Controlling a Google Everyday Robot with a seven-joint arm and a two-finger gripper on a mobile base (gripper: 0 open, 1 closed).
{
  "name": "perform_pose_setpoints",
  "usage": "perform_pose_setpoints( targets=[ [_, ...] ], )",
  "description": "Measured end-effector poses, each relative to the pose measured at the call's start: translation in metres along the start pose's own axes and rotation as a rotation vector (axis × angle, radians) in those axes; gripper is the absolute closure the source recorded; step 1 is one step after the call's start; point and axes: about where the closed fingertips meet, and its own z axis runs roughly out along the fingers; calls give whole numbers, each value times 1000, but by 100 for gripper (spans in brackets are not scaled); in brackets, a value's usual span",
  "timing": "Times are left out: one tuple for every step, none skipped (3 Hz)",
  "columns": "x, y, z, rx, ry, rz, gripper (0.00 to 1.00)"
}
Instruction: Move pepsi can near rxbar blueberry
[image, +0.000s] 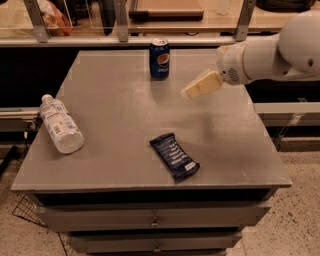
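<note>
I will close my gripper around the middle of the pepsi can's body (160, 61), because the pepsi can should go near the rxbar blueberry.
The pepsi can (159, 58) stands upright near the far edge of the grey table (115, 110), dark blue with a round logo and silver top. The rxbar blueberry (174, 155) lies flat near the table's front edge, in a navy wrapper with white lettering. My gripper (192, 89) hangs above the table, to the right of the can and a little nearer, on the white arm (270, 52) that reaches in from the right. It holds nothing and is apart from both objects.
A clear plastic bottle (60, 124) with a white label lies on its side at the table's left. A counter with metal posts (120, 20) runs behind the table. Drawers (155, 220) sit below the tabletop.
</note>
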Motion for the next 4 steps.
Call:
perform_pose_setpoints(
  targets=[
    [-8,4,52,-9,-105,78,0],
    [-22,-6,76,2,-170,85,0],
    [-36,-20,103,8,-222,69,0],
    [-52,-31,129,0,-260,55,0]
  ],
)
